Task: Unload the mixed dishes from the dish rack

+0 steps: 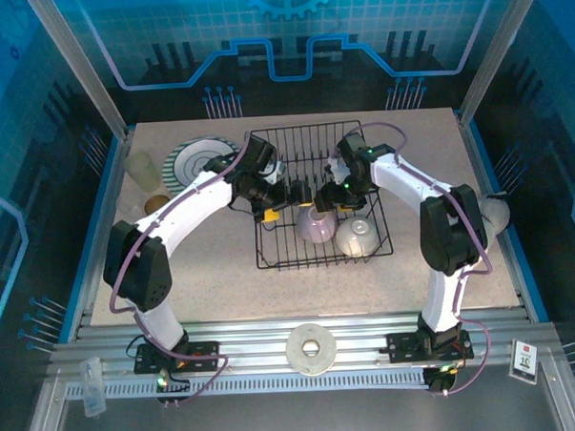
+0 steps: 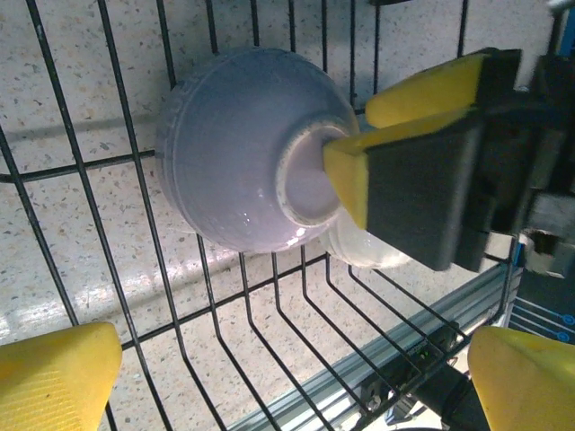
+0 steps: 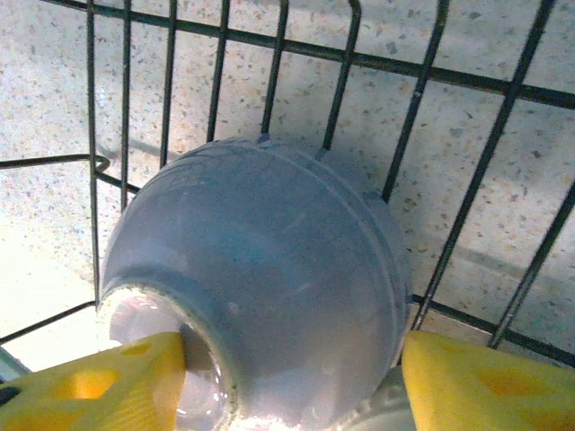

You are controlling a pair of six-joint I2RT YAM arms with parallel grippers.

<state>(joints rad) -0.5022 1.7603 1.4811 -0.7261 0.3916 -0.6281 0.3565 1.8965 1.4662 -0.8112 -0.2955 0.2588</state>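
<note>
One finger of my right gripper sits in the lavender bowl's foot ring, so next I open wider and take the bowl across its foot and rim (image 3: pixel 396 305).
The black wire dish rack (image 1: pixel 271 264) stands mid-table. Inside it a lavender bowl (image 1: pixel 316 224) (image 2: pixel 243 153) (image 3: pixel 269 287) lies bottom up beside a cream bowl (image 1: pixel 357 236) (image 2: pixel 368 251). My right gripper (image 1: pixel 325 206) (image 3: pixel 292 391) straddles the lavender bowl's wall, closing. One yellow finger (image 3: pixel 108 386) sits in the foot ring and the other is outside. My left gripper (image 1: pixel 285 201) (image 2: pixel 287 386) hovers wide open just left of the lavender bowl, with nothing in it. Left of the rack on the table are a green-striped plate (image 1: pixel 197 157), a pale tumbler (image 1: pixel 140 167) and a brown cup (image 1: pixel 156 202).
Rack wires (image 3: pixel 409 135) run close behind and under the lavender bowl. A white ring disc (image 1: pixel 310 348) lies on the front rail between the arm bases. A white cloth lump (image 1: pixel 497 211) sits by the right arm's elbow.
</note>
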